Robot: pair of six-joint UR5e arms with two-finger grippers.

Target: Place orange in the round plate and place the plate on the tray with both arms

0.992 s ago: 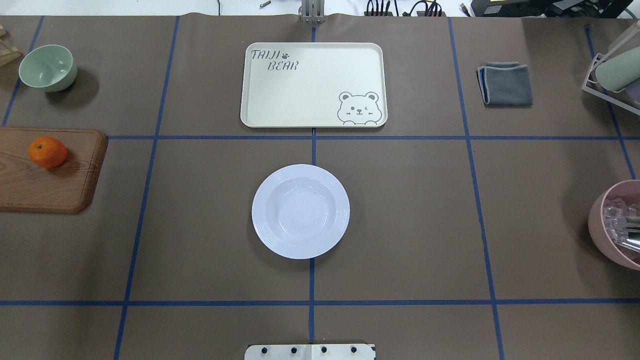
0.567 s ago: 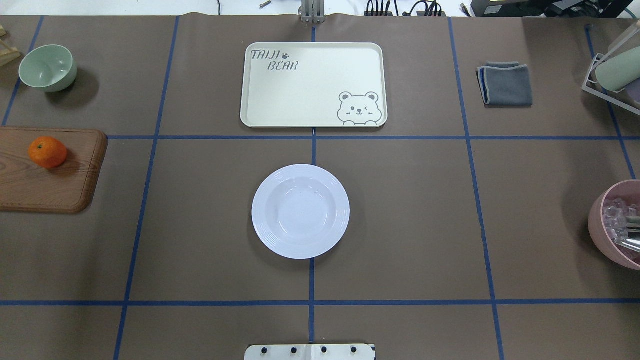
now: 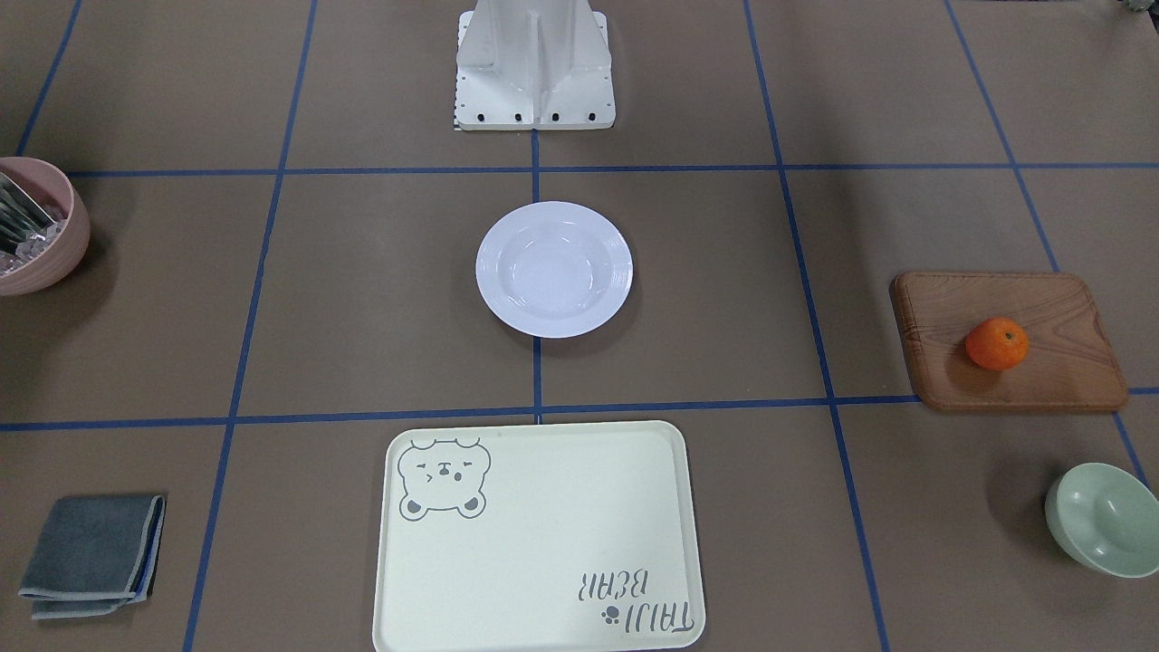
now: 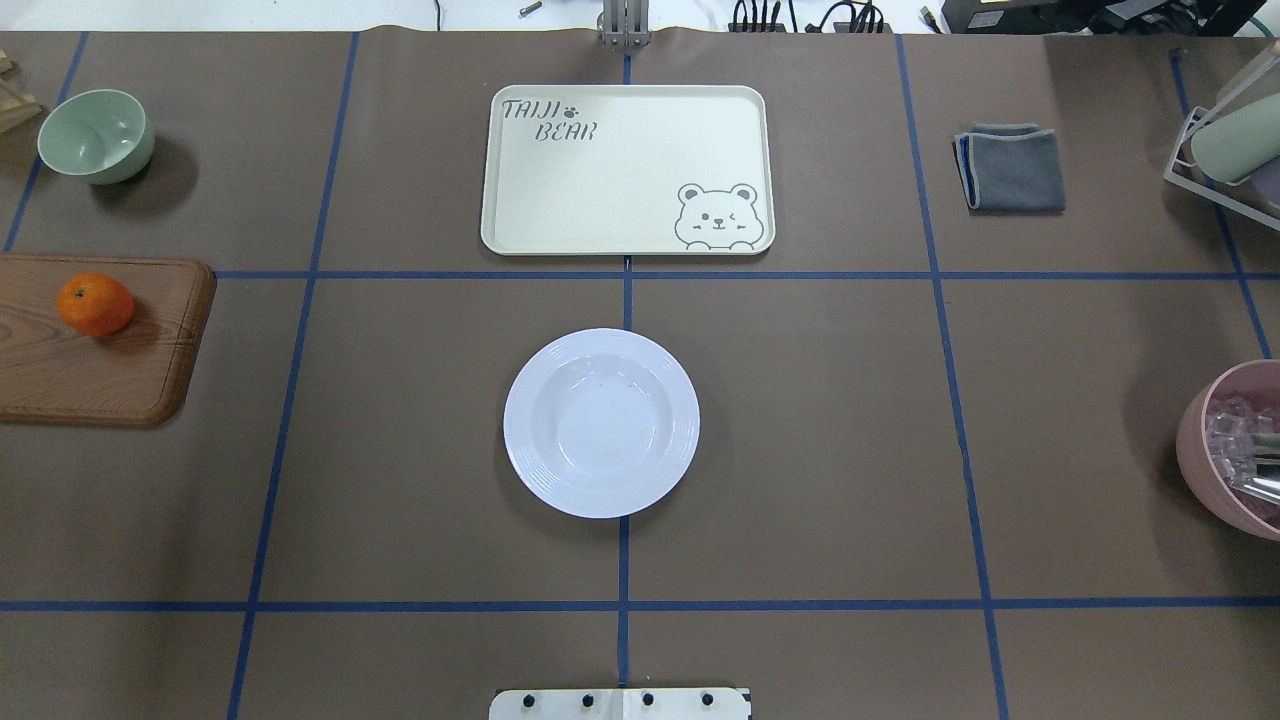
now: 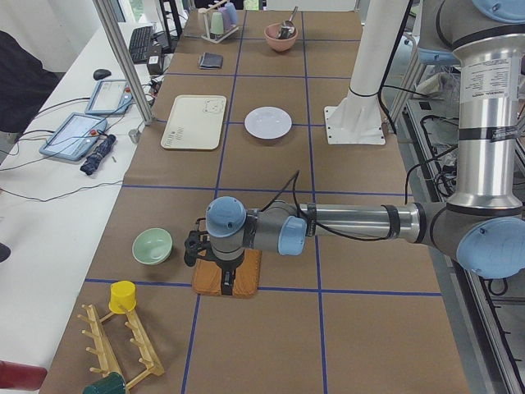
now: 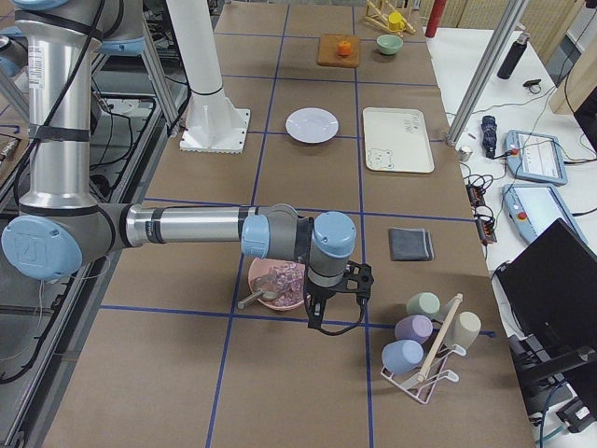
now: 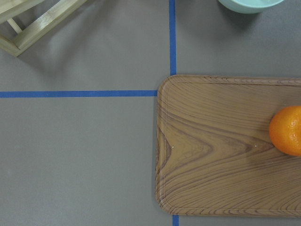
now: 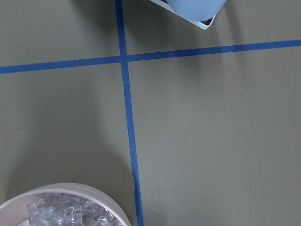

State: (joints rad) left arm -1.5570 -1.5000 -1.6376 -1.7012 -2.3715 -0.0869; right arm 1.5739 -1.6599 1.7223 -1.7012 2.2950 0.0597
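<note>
The orange is on the brown wooden board. My left gripper should go to it next and close around the orange's middle (image 3: 997,344) (image 7: 288,131).
The orange (image 4: 95,304) lies on a brown wooden board (image 4: 90,375) at the table's left side. In the left wrist view the orange (image 7: 287,130) shows at the right edge. The white round plate (image 4: 601,422) stands empty mid-table, with the cream bear tray (image 4: 627,168) behind it, also empty. Neither gripper shows in the overhead or front views. The left gripper (image 5: 223,279) hangs over the board's outer end, seen only from the side. The right gripper (image 6: 324,325) hangs beside the pink bowl (image 6: 276,284). I cannot tell whether either is open or shut.
A pale green bowl (image 4: 97,135) sits at the back left and a folded grey cloth (image 4: 1012,168) at the back right. The pink bowl (image 4: 1235,450) holds clear pieces at the right edge. A cup rack (image 6: 424,345) and a wooden rack (image 5: 123,345) stand at the table's ends.
</note>
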